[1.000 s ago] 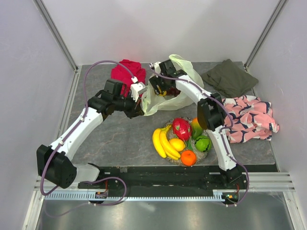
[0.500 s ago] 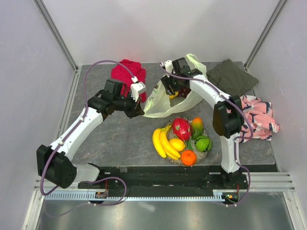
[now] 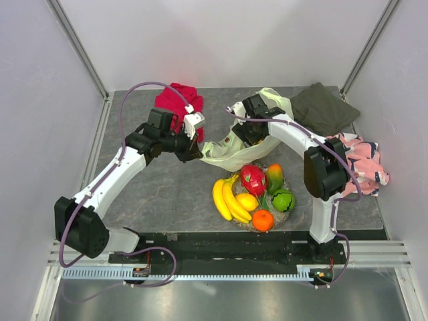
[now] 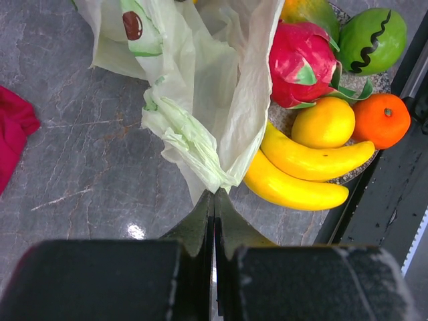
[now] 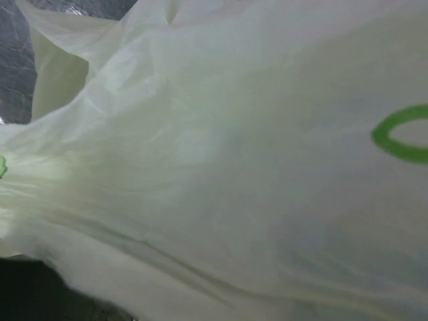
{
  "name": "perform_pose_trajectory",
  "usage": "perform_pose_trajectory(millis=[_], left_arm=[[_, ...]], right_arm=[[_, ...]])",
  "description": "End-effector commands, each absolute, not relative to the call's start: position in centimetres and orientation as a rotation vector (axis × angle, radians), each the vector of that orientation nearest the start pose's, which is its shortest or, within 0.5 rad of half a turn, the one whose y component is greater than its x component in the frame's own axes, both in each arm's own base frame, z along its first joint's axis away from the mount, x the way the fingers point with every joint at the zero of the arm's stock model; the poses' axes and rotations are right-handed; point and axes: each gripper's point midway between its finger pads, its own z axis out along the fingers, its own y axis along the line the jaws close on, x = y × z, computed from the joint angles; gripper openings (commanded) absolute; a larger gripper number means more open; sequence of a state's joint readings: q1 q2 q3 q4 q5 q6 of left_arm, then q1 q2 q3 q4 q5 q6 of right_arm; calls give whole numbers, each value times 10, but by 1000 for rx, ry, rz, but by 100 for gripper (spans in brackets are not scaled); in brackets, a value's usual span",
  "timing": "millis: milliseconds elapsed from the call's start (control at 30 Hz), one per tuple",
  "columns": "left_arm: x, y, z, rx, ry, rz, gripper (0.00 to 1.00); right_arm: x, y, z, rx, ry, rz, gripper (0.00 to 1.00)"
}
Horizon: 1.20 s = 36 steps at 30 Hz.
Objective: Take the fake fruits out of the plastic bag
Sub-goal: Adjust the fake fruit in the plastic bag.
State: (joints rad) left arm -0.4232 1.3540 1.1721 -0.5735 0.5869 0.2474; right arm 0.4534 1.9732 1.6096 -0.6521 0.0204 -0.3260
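Plastic bag film crowds my right gripper by the yellow fruit (image 3: 256, 142), so it should open and back off to uncover the fruit first.
The plastic bag (image 3: 231, 155) hangs stretched between my two arms, just behind the round dish (image 3: 286, 212). My left gripper (image 4: 215, 194) is shut on the bag's (image 4: 200, 87) gathered edge. My right gripper (image 3: 247, 132) reaches into the bag's mouth, and its fingers are hidden. The right wrist view shows only bag film (image 5: 234, 167). On the dish lie a banana bunch (image 3: 226, 198), dragon fruit (image 3: 253, 179), lemon (image 3: 247, 201), orange (image 3: 263, 220), melon (image 3: 283, 200) and mango (image 3: 274, 176). Whatever is inside the bag is mostly hidden, with a bit of yellow showing.
A red cloth (image 3: 175, 100) lies at the back left, an olive cloth (image 3: 319, 107) at the back right and a pink patterned cloth (image 3: 354, 160) at the right edge. A black rail (image 3: 227, 244) runs along the table's front.
My right arm has swung to the right and pulled the bag's far side with it, stretching the bag out wider. The left gripper keeps its hold and has barely moved.
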Motion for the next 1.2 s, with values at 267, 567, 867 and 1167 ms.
perform_pose_trajectory(millis=[267,567,867,1167], left_arm=[[289,-238,225,1043,1960,-815,2],[292,-241,226,1046,1957,-825,2],[291,-241,226,1046,1963,-823,2],[292,-242,229,1053,1952,-812,2]], right_arm=[[434,187,85,-911,2483,133,98],[450,174,83,-788,2520,219,98],[452,175,53,-820,2570,218,91],[450,169,147,-898,2339,193,52]])
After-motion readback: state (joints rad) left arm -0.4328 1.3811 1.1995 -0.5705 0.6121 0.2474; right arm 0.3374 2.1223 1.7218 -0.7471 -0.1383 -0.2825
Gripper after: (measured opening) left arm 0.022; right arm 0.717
